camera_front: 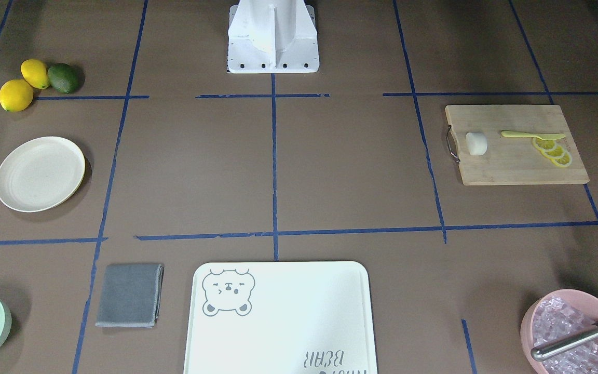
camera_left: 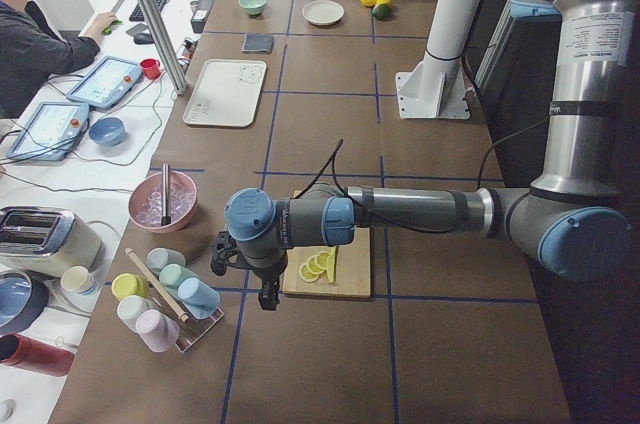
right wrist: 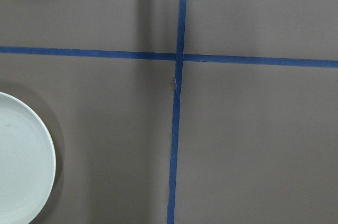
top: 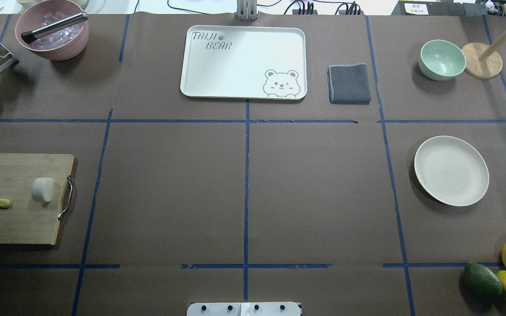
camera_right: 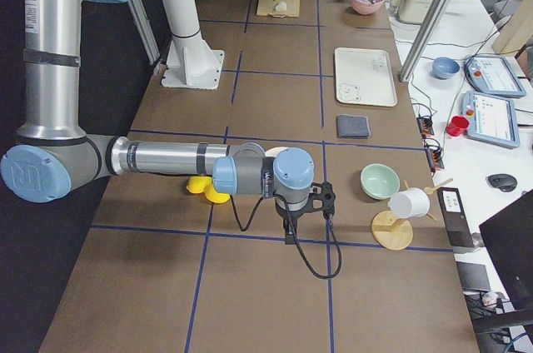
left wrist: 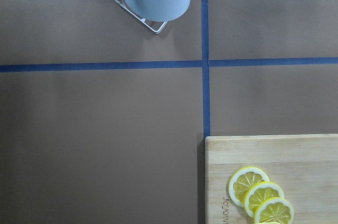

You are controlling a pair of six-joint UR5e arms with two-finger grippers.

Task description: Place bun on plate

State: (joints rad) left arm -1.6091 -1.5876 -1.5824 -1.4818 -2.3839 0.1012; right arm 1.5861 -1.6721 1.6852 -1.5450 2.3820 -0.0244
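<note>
My right gripper needs to go to the cream plate next and grab the plate's rim [right wrist: 55, 161] on the side farthest from the cutting board.
The bun [camera_front: 476, 143] is a small white lump lying on the wooden cutting board [camera_front: 512, 169], near the board's metal handle; it also shows in the overhead view as the bun [top: 42, 189]. The cream plate [camera_front: 40, 173] sits empty on the opposite side of the table, also seen as the plate [top: 451, 170] and at the edge of the right wrist view as the plate [right wrist: 21, 166]. My left gripper [camera_left: 268, 296] hangs above the table past the board's outer end. My right gripper [camera_right: 289, 232] hovers near the plate. Both are open.
Lemon slices [camera_front: 553, 150] and a yellow knife [camera_front: 532, 135] share the board. A bear-print tray [top: 244, 61], grey cloth [top: 349, 83], green bowl [top: 442, 59], pink ice bowl [top: 53, 30] line the far edge. Two lemons and an avocado [top: 482, 279] lie by the plate. A cup rack [camera_left: 165, 294] stands near the left gripper.
</note>
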